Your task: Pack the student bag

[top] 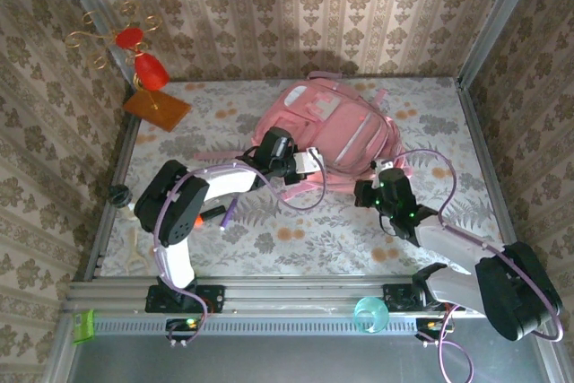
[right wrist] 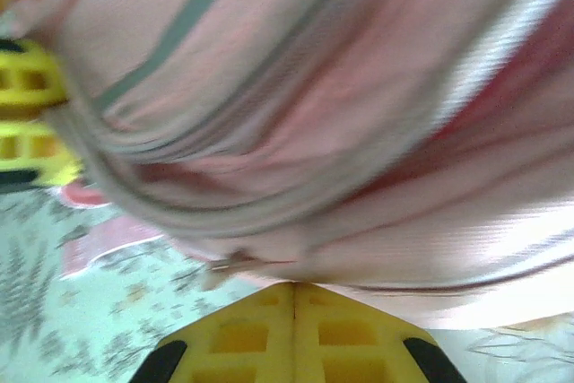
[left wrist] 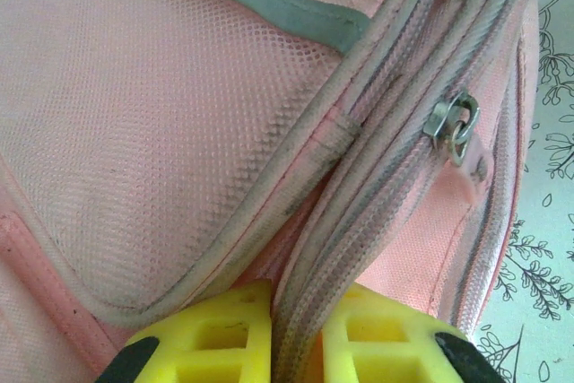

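The metal zipper pull hangs by my left gripper, outside my right gripper's closed fingers; I will open those, return and grab the pull (right wrist: 230, 263).
The student bag (top: 327, 127), a big pink backpack, lies at the back middle of the table. My left gripper (top: 300, 162) is at its near left edge, and its yellow fingers (left wrist: 224, 329) are shut on a ridge of zipper seams (left wrist: 359, 213). A metal zipper pull (left wrist: 453, 123) hangs just beyond. My right gripper (top: 384, 177) is at the bag's near right edge. Its fingers (right wrist: 251, 329) are pressed together at the tip (right wrist: 293, 286), holding nothing. In the blurred right wrist view the left gripper's fingers (right wrist: 27, 123) sit at the far left.
A red and gold wire ornament (top: 134, 51) on a brown board (top: 157, 107) stands at the back left. A purple pen (top: 229, 213) and an orange marker (top: 211, 214) lie under the left arm. A teal cup (top: 370, 314) rests on the front rail. Patterned walls close three sides.
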Robot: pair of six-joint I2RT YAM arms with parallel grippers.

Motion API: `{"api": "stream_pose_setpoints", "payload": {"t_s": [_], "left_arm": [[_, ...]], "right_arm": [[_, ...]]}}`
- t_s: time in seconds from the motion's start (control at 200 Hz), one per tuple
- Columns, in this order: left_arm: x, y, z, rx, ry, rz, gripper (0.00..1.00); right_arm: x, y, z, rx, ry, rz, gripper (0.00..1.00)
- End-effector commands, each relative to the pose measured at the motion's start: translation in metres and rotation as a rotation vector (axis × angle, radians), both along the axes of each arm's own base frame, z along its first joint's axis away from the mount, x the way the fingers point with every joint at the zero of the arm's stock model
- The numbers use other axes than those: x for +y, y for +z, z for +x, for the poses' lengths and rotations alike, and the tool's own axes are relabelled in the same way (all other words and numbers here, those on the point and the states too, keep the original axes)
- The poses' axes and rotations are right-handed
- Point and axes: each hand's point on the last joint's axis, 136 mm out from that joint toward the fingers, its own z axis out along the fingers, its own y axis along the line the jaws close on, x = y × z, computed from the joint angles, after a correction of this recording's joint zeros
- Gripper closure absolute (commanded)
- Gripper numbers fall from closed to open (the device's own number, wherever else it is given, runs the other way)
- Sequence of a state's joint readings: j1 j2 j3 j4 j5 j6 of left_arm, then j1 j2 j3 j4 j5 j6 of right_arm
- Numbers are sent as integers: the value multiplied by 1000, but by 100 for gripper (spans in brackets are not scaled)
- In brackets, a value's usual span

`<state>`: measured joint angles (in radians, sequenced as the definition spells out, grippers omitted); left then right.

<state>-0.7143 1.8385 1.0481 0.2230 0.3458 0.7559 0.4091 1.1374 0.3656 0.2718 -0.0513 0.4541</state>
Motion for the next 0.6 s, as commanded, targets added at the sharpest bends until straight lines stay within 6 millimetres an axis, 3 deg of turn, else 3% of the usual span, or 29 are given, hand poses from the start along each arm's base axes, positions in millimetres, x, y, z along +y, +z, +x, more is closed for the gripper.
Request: {"api": "stream_pose_setpoints", "payload": {"t_s": [0.0,0.04,0.09,0.325,0.445,0.595], "left_arm": [[6,6,-8,42,-2,-13,100],[5,8,-9,48,-8,-21,100],[4,9,-10,58,-7,-25,100],[-1,17,-16,79,-26,-46,100],[-3,16,-17,85,-31,-43,100],[-5,18,-20,85,-42,-40,100]], "right_arm": [[45,19,-5,-65,197,16,74],[53,24,-3,-81,208,13,60],[63,26,-1,-95,217,15,56],[74,15,24,-109,135,-52,58],[68,0,38,-86,70,-107,63],[62,-1,49,-97,5,-125,63]]}}
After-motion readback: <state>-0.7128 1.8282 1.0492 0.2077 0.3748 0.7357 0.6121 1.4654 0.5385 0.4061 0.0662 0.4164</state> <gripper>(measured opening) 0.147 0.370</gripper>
